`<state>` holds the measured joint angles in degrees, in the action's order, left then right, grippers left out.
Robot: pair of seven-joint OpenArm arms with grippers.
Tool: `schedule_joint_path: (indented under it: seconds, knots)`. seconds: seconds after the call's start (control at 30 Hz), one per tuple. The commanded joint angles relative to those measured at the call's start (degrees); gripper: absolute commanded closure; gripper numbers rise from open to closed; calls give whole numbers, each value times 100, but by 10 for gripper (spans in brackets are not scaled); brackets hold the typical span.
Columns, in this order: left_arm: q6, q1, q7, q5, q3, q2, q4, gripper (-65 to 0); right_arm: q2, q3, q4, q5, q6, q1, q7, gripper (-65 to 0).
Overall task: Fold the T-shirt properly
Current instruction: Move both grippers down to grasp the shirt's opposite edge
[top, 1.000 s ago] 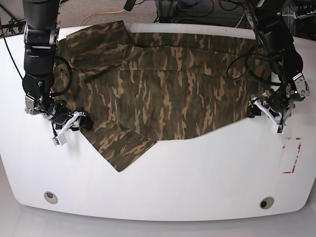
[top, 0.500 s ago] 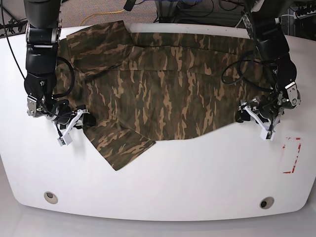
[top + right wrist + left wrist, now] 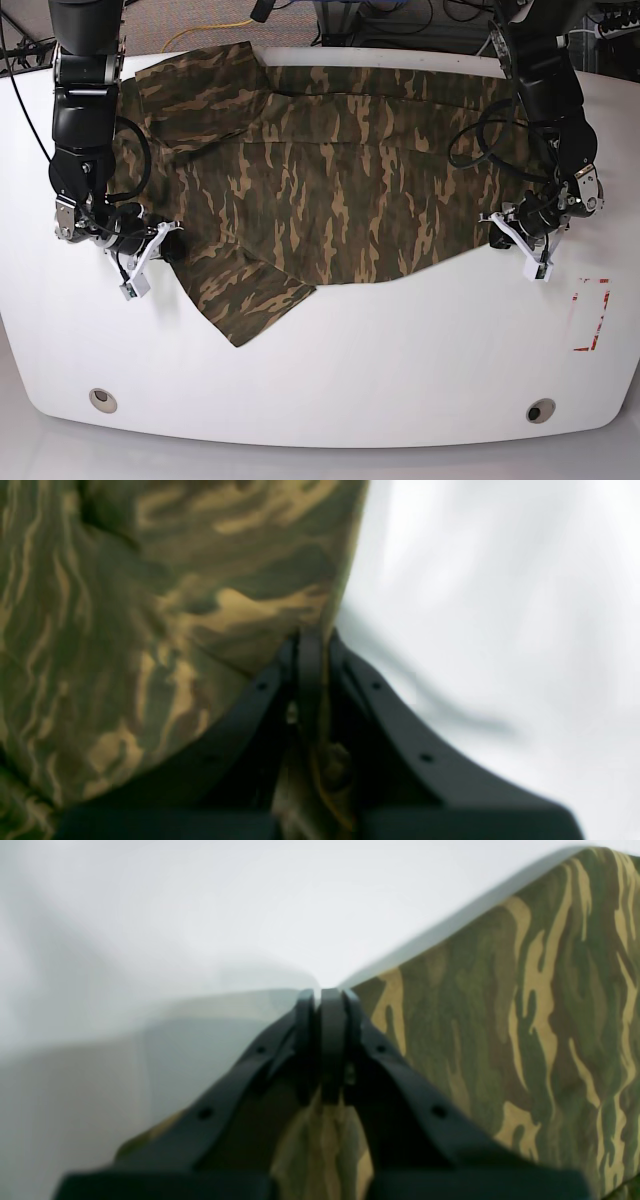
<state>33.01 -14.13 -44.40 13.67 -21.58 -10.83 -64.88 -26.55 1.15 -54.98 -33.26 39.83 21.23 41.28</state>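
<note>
The corner of the T-shirt is pinched just at its edge in my left gripper, so next I open that gripper and take the cloth farther in before I fold (image 3: 336, 1128).
The camouflage T-shirt (image 3: 340, 190) lies spread across the white table (image 3: 400, 350), with one sleeve (image 3: 250, 295) pointing toward the front. At the shirt's right edge in the base view, my left gripper (image 3: 497, 232) is shut on the T-shirt. In the left wrist view its fingertips (image 3: 325, 996) meet at the cloth's edge, and the T-shirt (image 3: 525, 1015) runs back between the fingers. My right gripper (image 3: 170, 241) is shut on the shirt's left edge. The right wrist view shows it (image 3: 307, 640) pinching the T-shirt (image 3: 150, 630) right at the hem.
A red-outlined rectangle (image 3: 590, 315) is marked on the table at the right. Two round holes (image 3: 102, 399) (image 3: 540, 411) sit near the front edge. Cables, one of them yellow (image 3: 215, 32), lie behind the table.
Both grippers have slid inward onto the shirt's side edges and closed on the cloth. The shirt itself has barely shifted.
</note>
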Motion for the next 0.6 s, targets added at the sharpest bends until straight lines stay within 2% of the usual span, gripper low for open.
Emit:
schedule_joint_path:
  seconds: [0.0, 0.33, 0.57]
  knots:
    - [17, -112, -74, -26, -35, -38, -391, 0, -119, 30, -467, -116, 17, 167, 158, 0]
    - [26, 213, -100, -26, -35, -20, -1745, 0, -145, 74, -2084, -116, 17, -18, 1248, 0]
    - [26, 415, -136, -26, -26, -20, -2008, 0, -233, 74, -3297, -116, 17, -484, 1521, 0]
